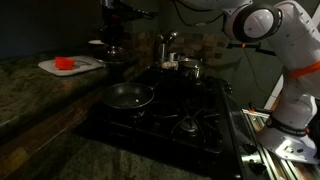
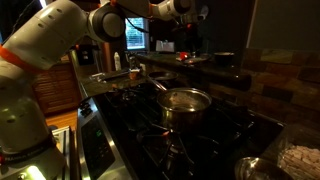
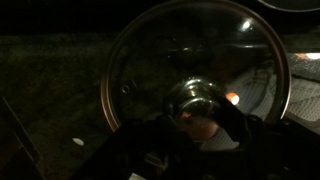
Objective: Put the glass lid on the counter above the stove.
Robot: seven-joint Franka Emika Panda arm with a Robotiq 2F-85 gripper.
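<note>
The robot's gripper will release the glass lid on the dark counter (image 1: 114, 58) (image 3: 192, 90), partly over the white towel, just behind the stove.
In the wrist view the round glass lid (image 3: 170, 50) with its metal rim fills the middle, seen from above. My gripper (image 3: 196, 116) is shut on its shiny centre knob. Dark speckled counter (image 3: 50, 80) lies beneath the lid; I cannot tell whether the lid touches it. In both exterior views the arm reaches to the back, with the gripper (image 1: 113, 32) (image 2: 185, 18) over the far counter behind the black stove (image 1: 170, 112) (image 2: 205, 140). The lid can be seen there, just under the gripper.
An empty frying pan (image 1: 127, 96) sits on a front burner. A small steel pot (image 1: 188, 68) (image 2: 185, 101) stands on another burner. A whitish-grey cloth mat (image 1: 62, 67) with a red item lies on the counter (image 1: 30, 98). A shiny bowl (image 2: 300, 160) stands at the stove's corner.
</note>
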